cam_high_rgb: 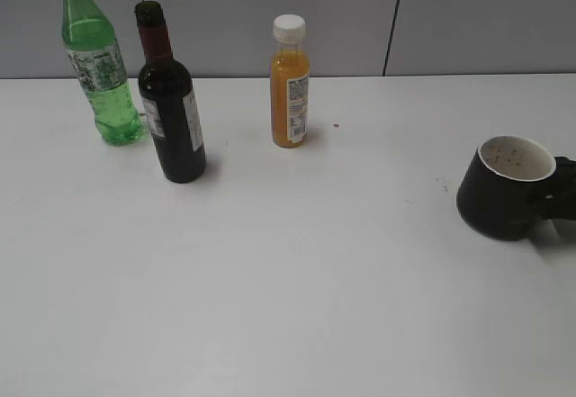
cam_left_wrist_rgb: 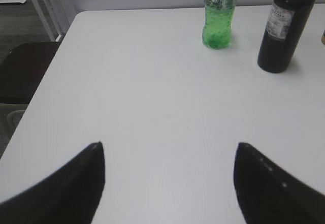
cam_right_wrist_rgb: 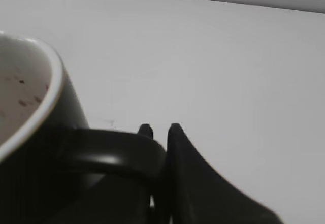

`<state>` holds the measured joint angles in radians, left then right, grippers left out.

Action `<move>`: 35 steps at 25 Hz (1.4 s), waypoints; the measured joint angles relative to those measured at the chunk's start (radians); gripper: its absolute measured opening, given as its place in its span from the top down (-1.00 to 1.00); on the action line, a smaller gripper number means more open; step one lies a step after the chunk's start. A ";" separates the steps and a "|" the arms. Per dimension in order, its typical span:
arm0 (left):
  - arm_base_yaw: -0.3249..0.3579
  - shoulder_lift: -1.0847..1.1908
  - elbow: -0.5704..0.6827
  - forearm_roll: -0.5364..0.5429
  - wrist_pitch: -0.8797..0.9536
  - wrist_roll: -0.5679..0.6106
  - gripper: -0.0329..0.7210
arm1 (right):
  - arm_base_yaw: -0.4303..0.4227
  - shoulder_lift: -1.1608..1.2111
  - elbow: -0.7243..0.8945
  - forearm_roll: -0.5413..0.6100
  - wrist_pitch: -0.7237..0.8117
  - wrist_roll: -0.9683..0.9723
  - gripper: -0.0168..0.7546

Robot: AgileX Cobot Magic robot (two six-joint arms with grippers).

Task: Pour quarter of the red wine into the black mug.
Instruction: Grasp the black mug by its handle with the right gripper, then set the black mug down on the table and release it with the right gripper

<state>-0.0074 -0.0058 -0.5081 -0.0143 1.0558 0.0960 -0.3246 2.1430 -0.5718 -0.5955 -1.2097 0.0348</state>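
I will use my right gripper to set the black mug down and let go of it on the white table [cam_high_rgb: 267,255], in front of the orange juice bottle.
The red wine [cam_high_rgb: 171,118] is a dark glass bottle with a dark red foil neck and a white label. It stands upright at the back left of the white table and also shows in the left wrist view [cam_left_wrist_rgb: 282,31]. The black mug [cam_high_rgb: 499,199], white inside with small red specks, is at the far right. My right gripper [cam_right_wrist_rgb: 160,130] is shut on the mug's loop handle [cam_right_wrist_rgb: 111,155]; in the exterior view it [cam_high_rgb: 565,194] shows only at the frame's edge. My left gripper [cam_left_wrist_rgb: 170,148] is open and empty over bare table, well short of the wine bottle.
A green plastic bottle [cam_high_rgb: 99,64] stands just left of the wine and shows in the left wrist view [cam_left_wrist_rgb: 219,16]. An orange juice bottle [cam_high_rgb: 290,86] with a white cap stands to the wine's right. The table's left edge [cam_left_wrist_rgb: 45,76] borders a dark chair [cam_left_wrist_rgb: 20,66].
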 joint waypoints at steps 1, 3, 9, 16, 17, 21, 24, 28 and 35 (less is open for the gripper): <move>0.000 0.000 0.000 0.000 0.000 0.000 -0.65 | 0.000 -0.009 0.000 -0.008 0.010 0.002 0.83; 0.000 0.000 0.000 0.000 0.000 0.000 -0.65 | 0.000 -0.027 0.000 -0.025 0.028 0.021 0.83; 0.000 0.000 0.000 0.000 0.000 0.000 -0.65 | 0.022 -0.090 0.000 -0.131 0.044 0.068 0.84; 0.000 0.000 0.000 0.000 0.000 0.000 -0.65 | 0.187 -0.112 -0.040 -0.201 0.046 0.081 0.84; 0.000 0.000 0.000 0.000 0.000 0.000 -0.65 | 0.211 -0.112 -0.058 -0.224 0.046 0.097 0.84; 0.000 0.000 0.000 0.000 0.000 0.000 -0.65 | 0.317 -0.112 -0.144 -0.309 0.045 0.192 0.84; 0.000 0.000 0.000 0.000 0.000 0.000 -0.65 | 0.383 -0.097 -0.199 -0.350 0.041 0.216 0.84; 0.000 0.000 0.000 0.000 0.000 0.000 -0.65 | 0.466 -0.026 -0.278 -0.414 0.048 0.231 0.84; 0.000 0.000 0.000 0.000 0.000 0.000 -0.65 | 0.589 0.068 -0.432 -0.484 0.043 0.302 0.84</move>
<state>-0.0074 -0.0058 -0.5081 -0.0143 1.0558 0.0960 0.2642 2.2110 -1.0042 -1.0793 -1.1663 0.3370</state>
